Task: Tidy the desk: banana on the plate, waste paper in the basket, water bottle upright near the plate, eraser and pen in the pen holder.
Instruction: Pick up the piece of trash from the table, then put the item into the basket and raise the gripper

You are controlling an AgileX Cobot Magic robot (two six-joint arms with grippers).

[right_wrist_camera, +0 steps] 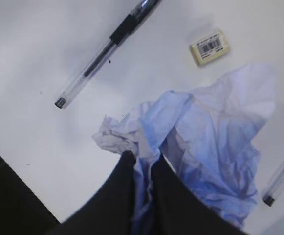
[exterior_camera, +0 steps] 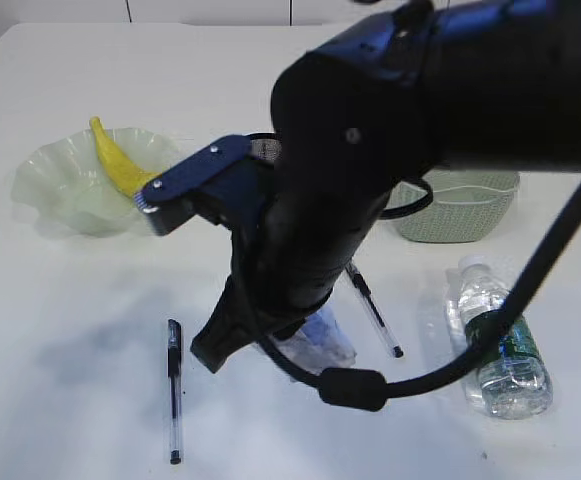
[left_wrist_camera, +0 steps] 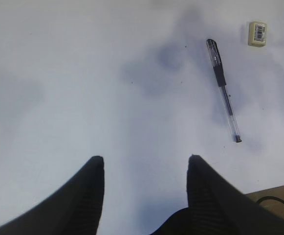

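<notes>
My right gripper is going to drop the waste paper, now held above the desk, inside the basket point(exterior_camera: 426, 173), near the basket's side that faces the pen holder.
In the right wrist view my right gripper point(right_wrist_camera: 142, 159) is shut on a fold of the waste paper point(right_wrist_camera: 215, 142), a crumpled light blue sheet held above the desk point(exterior_camera: 70, 330). A pen point(right_wrist_camera: 105, 51) and the eraser point(right_wrist_camera: 209, 47) lie just beyond it. My left gripper point(left_wrist_camera: 145, 159) hangs open over bare desk, with a pen point(left_wrist_camera: 223, 90) and the eraser point(left_wrist_camera: 257, 34) further off. The banana point(exterior_camera: 118, 163) lies in the plate point(exterior_camera: 55, 185). The water bottle point(exterior_camera: 495, 340) lies on its side at the right. A dark arm hides most of the pen holder point(exterior_camera: 262, 148).
The basket point(exterior_camera: 460, 210) stands at the back right, partly behind the arm. Two pens point(exterior_camera: 174, 388) point(exterior_camera: 374, 310) lie on either side of the paper. A black cable point(exterior_camera: 530, 280) crosses over the bottle. A brown edge point(left_wrist_camera: 273, 193) shows beside the desk.
</notes>
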